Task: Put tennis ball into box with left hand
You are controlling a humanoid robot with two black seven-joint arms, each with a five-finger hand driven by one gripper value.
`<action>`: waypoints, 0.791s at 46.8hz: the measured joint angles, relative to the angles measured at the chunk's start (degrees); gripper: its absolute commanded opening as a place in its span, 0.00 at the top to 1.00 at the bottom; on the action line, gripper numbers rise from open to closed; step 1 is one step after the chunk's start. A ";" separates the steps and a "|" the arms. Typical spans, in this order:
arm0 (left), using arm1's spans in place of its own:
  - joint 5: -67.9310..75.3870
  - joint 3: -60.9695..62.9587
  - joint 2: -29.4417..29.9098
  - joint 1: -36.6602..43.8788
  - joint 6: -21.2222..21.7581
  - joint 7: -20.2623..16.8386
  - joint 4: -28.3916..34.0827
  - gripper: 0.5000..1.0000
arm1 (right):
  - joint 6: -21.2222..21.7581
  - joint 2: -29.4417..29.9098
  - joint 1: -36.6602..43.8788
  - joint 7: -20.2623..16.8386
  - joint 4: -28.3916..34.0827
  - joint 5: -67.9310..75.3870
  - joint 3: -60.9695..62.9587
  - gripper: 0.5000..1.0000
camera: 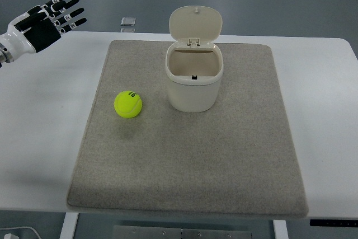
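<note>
The robot's left gripper needs to reach in from the side facing away from the cream box and close around the middle of the tennis ball (126,105).
A yellow-green tennis ball (128,104) lies on the grey mat (190,160), left of centre. Just to its right stands a cream box (193,82) with its hinged lid (196,22) tipped back and its inside showing bare. My left hand (53,19), black and white, hovers over the table's far left corner with fingers spread, holding nothing. It is well up and left of the ball. The right hand is out of the picture.
The mat covers most of a white table (45,138). A small grey square object (128,22) lies on the floor beyond the table's far edge. A white cable (17,233) shows at the bottom left.
</note>
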 measured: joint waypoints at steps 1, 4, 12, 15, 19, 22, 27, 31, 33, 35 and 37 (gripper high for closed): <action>0.00 0.01 0.00 0.00 0.00 0.00 0.00 0.01 | 0.00 0.00 0.00 0.00 0.00 0.00 0.00 0.12; 0.02 0.03 -0.02 0.00 0.00 0.00 0.00 0.01 | 0.00 0.00 0.00 0.00 0.00 0.00 0.00 0.12; 0.04 0.13 -0.08 0.00 0.00 0.00 0.00 0.01 | 0.00 0.00 0.00 0.00 0.00 0.00 0.00 0.12; 0.04 0.13 -0.08 -0.02 0.00 0.00 0.05 0.01 | 0.00 0.00 0.00 0.00 0.00 0.00 0.00 0.12; 0.00 0.11 -0.08 -0.24 0.00 0.00 0.22 0.01 | 0.00 0.00 0.00 0.00 0.00 0.00 0.00 0.12; -0.09 0.00 -0.09 -0.58 0.00 0.00 0.39 0.01 | 0.00 0.00 0.00 0.00 0.00 0.00 0.00 0.12; -0.11 -0.02 -0.17 -0.61 0.00 0.00 0.12 0.01 | 0.00 0.00 0.00 0.00 0.00 0.00 0.00 0.12; -0.01 -0.02 -0.17 -0.44 0.00 0.00 -0.03 0.01 | 0.00 0.00 0.00 0.00 0.00 0.00 0.00 0.12; 0.03 0.06 -0.17 -0.40 0.00 0.00 -0.03 0.01 | 0.00 0.00 0.00 0.00 0.00 0.00 0.00 0.12; 0.09 0.10 -0.16 -0.39 0.00 0.00 -0.03 0.01 | 0.00 0.00 0.00 0.00 0.00 0.00 0.00 0.12; 0.13 0.21 -0.14 -0.39 0.00 -0.01 -0.04 0.01 | 0.00 0.00 0.00 0.00 0.00 0.00 0.00 0.12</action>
